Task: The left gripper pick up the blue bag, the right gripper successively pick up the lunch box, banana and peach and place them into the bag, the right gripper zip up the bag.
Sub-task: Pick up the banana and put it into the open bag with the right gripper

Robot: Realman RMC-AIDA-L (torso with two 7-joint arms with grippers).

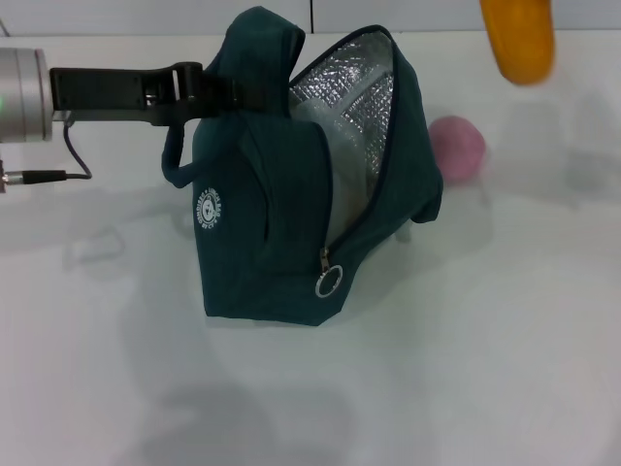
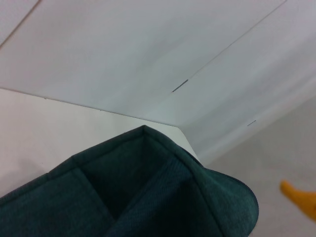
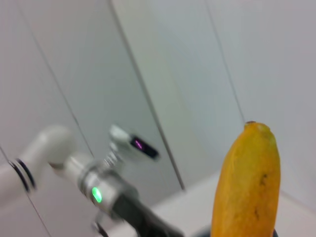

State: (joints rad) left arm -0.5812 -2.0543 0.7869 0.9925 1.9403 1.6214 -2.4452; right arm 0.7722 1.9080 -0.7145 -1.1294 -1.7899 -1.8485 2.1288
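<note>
Next, I release the banana from my right gripper inside the blue bag (image 1: 350, 206), next to the lunch box and just above the zipper pull.
The blue bag (image 1: 262, 243) stands on the white table with its top unzipped and its silver foil lining (image 1: 354, 87) showing. My left gripper (image 1: 218, 92) reaches in from the left and is shut on the bag's top edge by the handles. A pale clear shape, likely the lunch box (image 1: 335, 131), sits inside the opening. The banana (image 1: 519, 39) hangs in the air above and to the right of the bag. It fills the right wrist view as the banana (image 3: 247, 182), with my right gripper (image 3: 242, 233) shut on its lower end, barely showing. The pink peach (image 1: 456, 146) lies on the table just right of the bag.
The bag's ring zipper pull (image 1: 328, 282) hangs at its front corner. A white wall runs behind the table. In the right wrist view, my left arm's silver wrist (image 3: 96, 195) shows a green light. The left wrist view shows the bag's teal fabric (image 2: 148, 197).
</note>
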